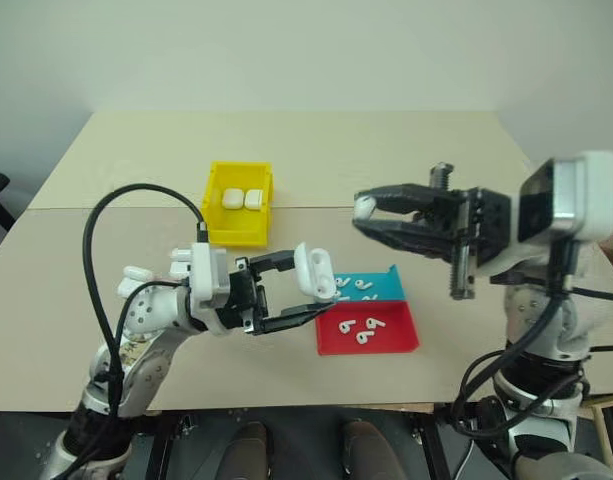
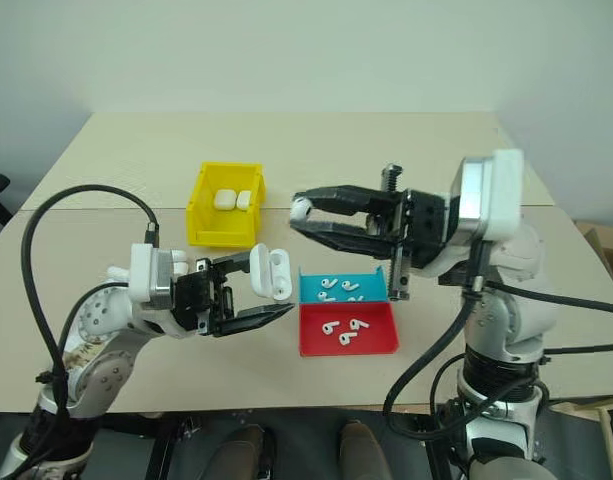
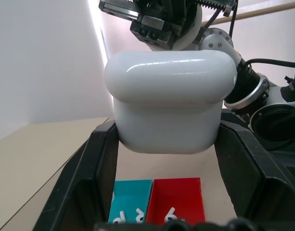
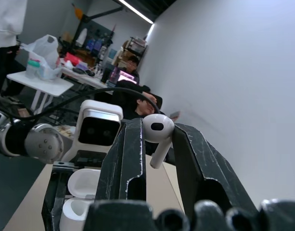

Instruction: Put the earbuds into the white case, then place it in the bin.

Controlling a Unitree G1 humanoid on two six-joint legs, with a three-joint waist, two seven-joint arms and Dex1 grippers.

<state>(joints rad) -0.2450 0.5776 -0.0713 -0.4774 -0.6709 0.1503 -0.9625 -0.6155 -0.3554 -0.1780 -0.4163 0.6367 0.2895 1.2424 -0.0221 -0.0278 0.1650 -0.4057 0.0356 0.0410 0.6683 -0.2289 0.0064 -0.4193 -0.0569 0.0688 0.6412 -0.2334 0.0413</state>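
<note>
The earbud, now held above the open case, will be released by my right gripper in the open white case's slot nearer the yellow bin (image 1: 324,261).
My left gripper (image 1: 311,286) is shut on the white case (image 1: 315,272) and holds it above the table with its lid hinged open. In the left wrist view the case (image 3: 169,101) sits between both black fingers (image 3: 96,178). My right gripper (image 1: 365,213) hovers higher up to the right, pointing left, shut on one of the earbuds (image 1: 364,207). The right wrist view shows that earbud (image 4: 158,132) pinched at the tips, stem down, with the open case (image 4: 82,185) below. The yellow bin (image 1: 234,232) stands behind the case and holds two closed cases (image 1: 241,199).
A shallow blue tray (image 1: 384,291) and a shallow red tray (image 1: 391,338) lie under the gap between the grippers, each with loose earbuds. More white cases (image 1: 136,272) lie by my left arm. A black cable (image 1: 96,250) loops over that arm. A person sits in the background (image 4: 133,62).
</note>
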